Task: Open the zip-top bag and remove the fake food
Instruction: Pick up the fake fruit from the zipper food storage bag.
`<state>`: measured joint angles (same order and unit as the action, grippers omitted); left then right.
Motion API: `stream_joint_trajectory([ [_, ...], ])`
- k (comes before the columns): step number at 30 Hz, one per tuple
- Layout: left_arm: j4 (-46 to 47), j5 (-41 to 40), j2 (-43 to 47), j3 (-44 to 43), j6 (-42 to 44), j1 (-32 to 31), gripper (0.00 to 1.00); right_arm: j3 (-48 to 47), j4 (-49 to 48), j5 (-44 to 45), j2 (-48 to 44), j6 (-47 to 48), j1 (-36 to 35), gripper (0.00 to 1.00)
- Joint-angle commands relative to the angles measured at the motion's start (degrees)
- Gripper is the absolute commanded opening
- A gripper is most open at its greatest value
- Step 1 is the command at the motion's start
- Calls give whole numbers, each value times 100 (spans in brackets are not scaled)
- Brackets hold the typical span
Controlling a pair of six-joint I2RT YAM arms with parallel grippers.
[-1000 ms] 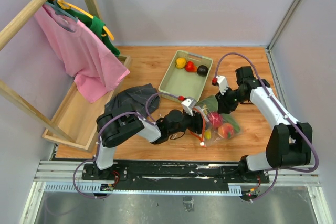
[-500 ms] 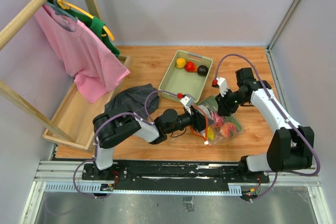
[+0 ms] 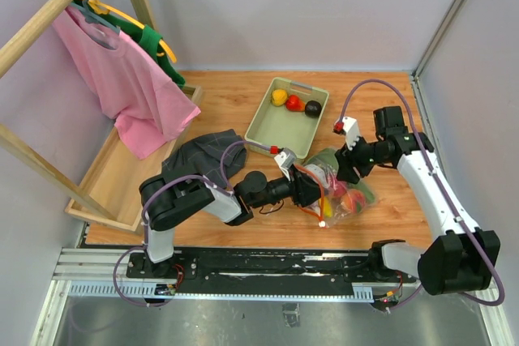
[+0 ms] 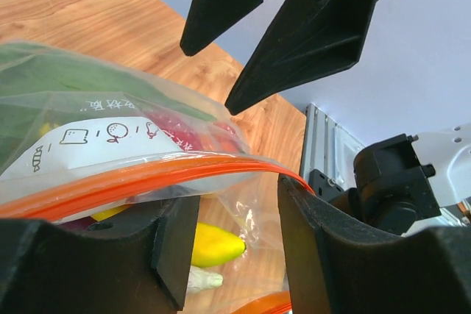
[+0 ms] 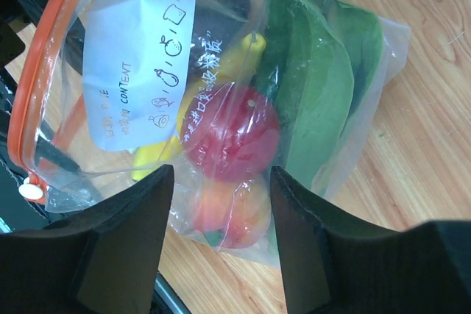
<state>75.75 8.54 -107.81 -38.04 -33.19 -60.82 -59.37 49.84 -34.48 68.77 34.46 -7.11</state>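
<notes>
Next, my right gripper pinches the film (image 5: pixel 259 171) next to the red round fruit before my left gripper reaches deeper, because that fruit lies deep in the loose bag.
The zip-top bag (image 3: pixel 340 190) lies on the wooden table, clear, with an orange zip strip (image 5: pixel 37 86) and a white label (image 5: pixel 136 64). Inside it is fake food: a red round fruit (image 5: pixel 229 131), a peach-coloured one (image 5: pixel 232 211), a yellow banana (image 4: pixel 213 244) and a green leafy piece (image 5: pixel 316 86). My left gripper (image 4: pixel 239 255) is open in the bag's mouth, one zip strip (image 4: pixel 147 174) arching over its fingers. My right gripper (image 5: pixel 221 248) hangs open above the bag's closed end, holding nothing.
The pale green tray (image 3: pixel 276 129) behind the bag holds a yellow pepper (image 3: pixel 279 97), a red piece (image 3: pixel 293 103) and a dark one (image 3: pixel 313 108). A grey cloth (image 3: pixel 199 155) lies behind my left arm. A wooden rack with a pink shirt (image 3: pixel 122 79) fills the left side.
My right gripper has opened, let go of the bag and drawn back slightly to the right. My left gripper has risen in the bag's mouth, jaws a little narrower.
</notes>
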Motion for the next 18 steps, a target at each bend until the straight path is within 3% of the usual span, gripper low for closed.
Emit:
stream_joint_trajectory([
  [1,368,153,162,43,129,23,50,207,179,-93,70,-150,23,58],
  [10,199,214,68,-124,137,23,50,275,80,-139,677,-193,18,56],
  [15,196,222,-15,-148,112,25,50,280,92,-326,738,-159,9,35],
  [18,161,165,-49,-106,152,21,51,286,91,-386,696,-160,16,12],
])
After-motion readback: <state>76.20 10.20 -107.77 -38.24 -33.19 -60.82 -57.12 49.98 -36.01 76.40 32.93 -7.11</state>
